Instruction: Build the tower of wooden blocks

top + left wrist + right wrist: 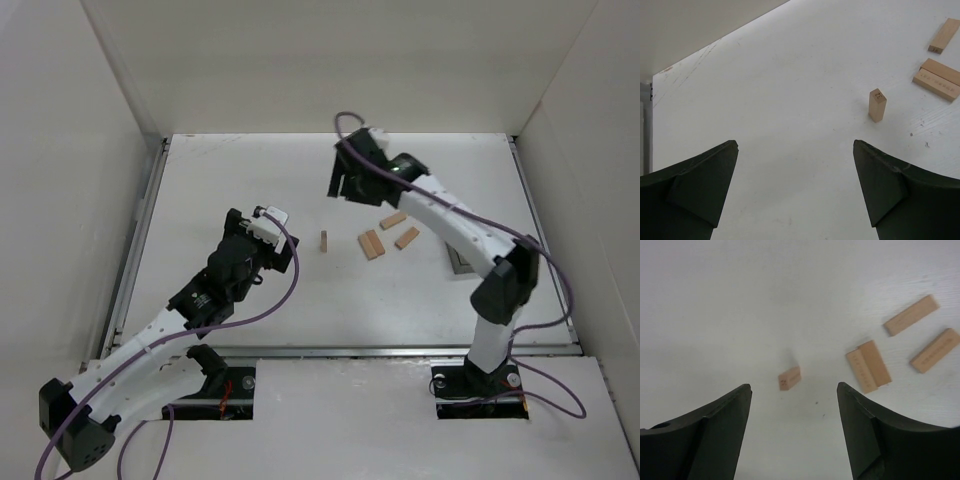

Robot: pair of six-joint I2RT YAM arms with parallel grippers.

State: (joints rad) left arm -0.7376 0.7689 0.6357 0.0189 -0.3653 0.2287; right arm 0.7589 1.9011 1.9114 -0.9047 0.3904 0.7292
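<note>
My left gripper should grip the loose end (400,244) of the single plank nearest the grey bin, once my right gripper holds it out for me.
Several light tan wooden planks lie loose on the white table, and no tower stands. One plank (324,241) stands on end; it also shows in the left wrist view (877,105) and the right wrist view (790,378). Two planks (371,244) lie flat side by side, seen too in the wrist views (937,80) (868,365). Two single planks (393,220) (407,238) lie flat beyond them. My left gripper (262,228) (795,144) is open and empty, left of the upright plank. My right gripper (343,190) (793,386) is open and empty, above and behind the upright plank.
A small grey bin (460,262) sits on the table at the right, partly hidden behind my right arm. White walls enclose the table on the left, back and right. A metal rail (340,351) runs along the near edge.
</note>
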